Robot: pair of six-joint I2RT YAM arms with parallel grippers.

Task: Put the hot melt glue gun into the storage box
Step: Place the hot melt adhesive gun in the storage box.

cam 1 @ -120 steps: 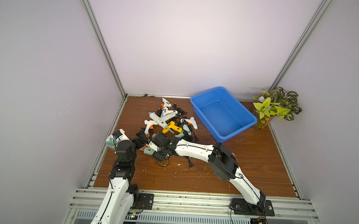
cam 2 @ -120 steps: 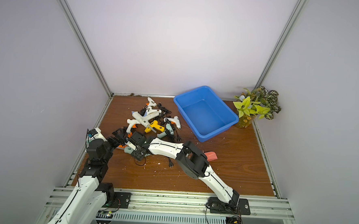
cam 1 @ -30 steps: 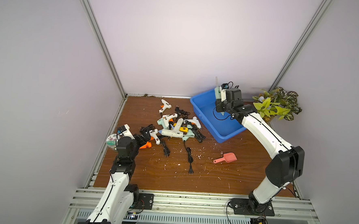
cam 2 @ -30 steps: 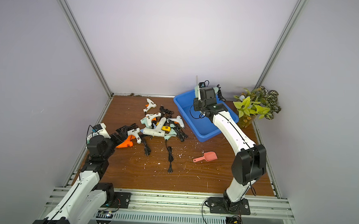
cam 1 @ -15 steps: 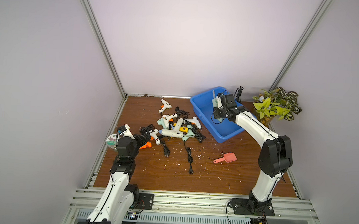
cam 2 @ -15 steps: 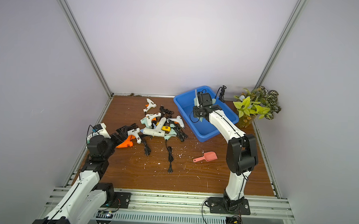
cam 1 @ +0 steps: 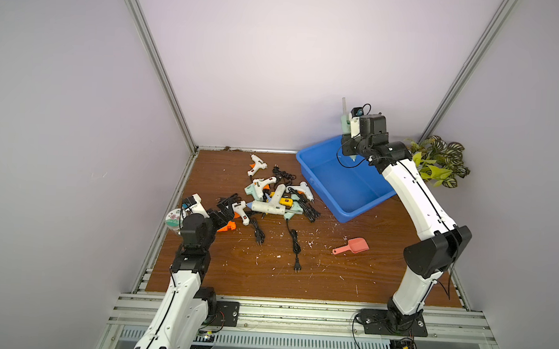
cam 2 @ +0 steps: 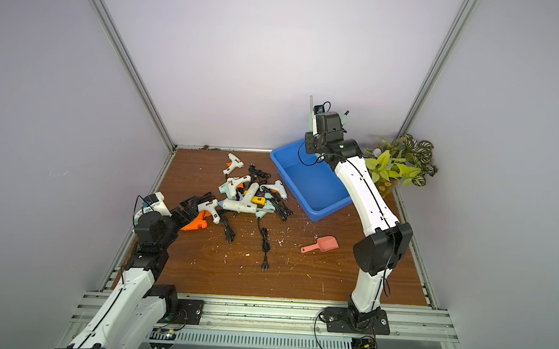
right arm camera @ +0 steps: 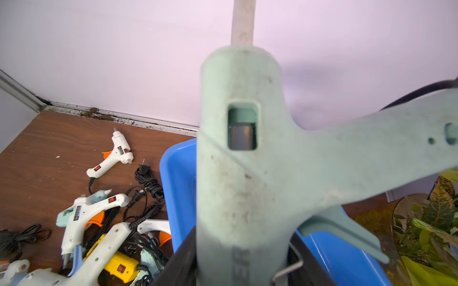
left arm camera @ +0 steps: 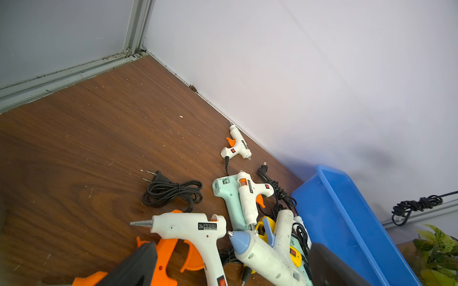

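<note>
Next, my right gripper releases the pale mint glue gun, now held high above the box, on the bottom of the blue storage box, toward the pink scoop [cam 1: 340, 192].
My right gripper [cam 1: 349, 140] [cam 2: 313, 140] is shut on a pale mint glue gun [cam 1: 345, 123] [cam 2: 310, 119] [right arm camera: 243, 173], held upright with its glue stick pointing up. It hangs above the far corner of the blue storage box [cam 1: 346, 185] [cam 2: 310, 183] [right arm camera: 178, 178], whose inside shows bare. The gun's black cord [left arm camera: 416, 205] dangles beside it. Several more glue guns [cam 1: 270, 197] [cam 2: 244, 196] lie tangled left of the box. My left gripper [cam 1: 223, 209] [left arm camera: 230, 272] is open low over an orange gun [cam 1: 226, 225] and a white one [left arm camera: 193, 227].
A pink scoop [cam 1: 353, 245] [cam 2: 323, 244] lies on the wooden floor in front of the box. A potted plant [cam 1: 436, 160] [cam 2: 400, 165] stands right of the box. Loose cords with plugs [cam 1: 295, 245] trail from the pile. A round tin [cam 1: 173, 217] sits by the left wall.
The right gripper dipped toward the box half a second ago and now stands higher over its far corner, still holding the mint gun. The left arm has not moved.
</note>
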